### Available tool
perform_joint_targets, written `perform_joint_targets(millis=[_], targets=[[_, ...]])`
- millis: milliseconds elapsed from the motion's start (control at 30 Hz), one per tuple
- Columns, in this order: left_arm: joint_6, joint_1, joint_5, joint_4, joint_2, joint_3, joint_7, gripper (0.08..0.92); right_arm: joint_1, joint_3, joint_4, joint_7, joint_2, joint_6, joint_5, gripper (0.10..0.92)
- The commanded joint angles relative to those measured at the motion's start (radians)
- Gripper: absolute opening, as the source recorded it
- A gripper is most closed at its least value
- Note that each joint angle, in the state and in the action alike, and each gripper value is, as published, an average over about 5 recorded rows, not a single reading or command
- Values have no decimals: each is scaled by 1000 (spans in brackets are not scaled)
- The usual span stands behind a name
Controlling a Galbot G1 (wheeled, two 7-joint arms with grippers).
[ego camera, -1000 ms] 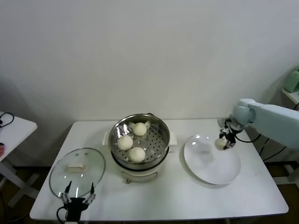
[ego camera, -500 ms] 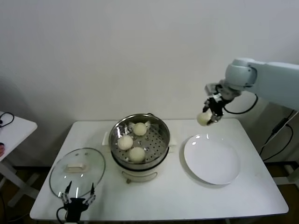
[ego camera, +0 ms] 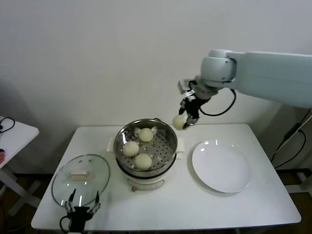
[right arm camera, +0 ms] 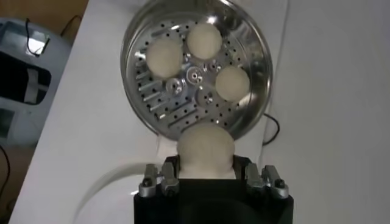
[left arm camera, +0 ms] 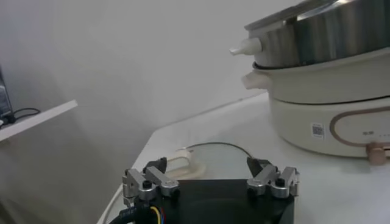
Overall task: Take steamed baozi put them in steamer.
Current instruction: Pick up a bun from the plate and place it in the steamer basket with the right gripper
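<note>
I am going to use my right gripper to set the baozi down on the steamer's bare tray patch [ego camera: 160,148] [right arm camera: 189,109] that is nearest the white plate.
My right gripper [ego camera: 184,119] is shut on a cream-white baozi [ego camera: 179,122] and holds it in the air just beyond the steamer's right rim. In the right wrist view the baozi [right arm camera: 205,148] sits between the fingers, above the steamer's edge. The shiny steamer [ego camera: 168,134] on its cream base holds three baozi [ego camera: 143,161] on the perforated tray [right arm camera: 173,97]. My left gripper [ego camera: 82,208] is open and idle at the table's front left, by the glass lid.
A flat white plate [ego camera: 221,166] lies bare to the right of the steamer. A round glass lid [ego camera: 81,179] lies on the table to the steamer's left. A side table edge [ego camera: 14,131] shows at far left.
My right gripper has lifted the baozi off the white plate and carried it up and left, to above the steamer's right rim. The left arm has not moved.
</note>
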Motion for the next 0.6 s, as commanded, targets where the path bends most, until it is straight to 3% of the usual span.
perform_joint_targets(millis=[33, 600], targets=[[0, 0, -3, -1, 2, -3, 1, 823, -158, 69, -45, 57, 121, -66, 11, 587], [0, -10, -5, 15, 2, -7, 2, 823, -349, 96, -155, 85, 173, -57, -131, 594]])
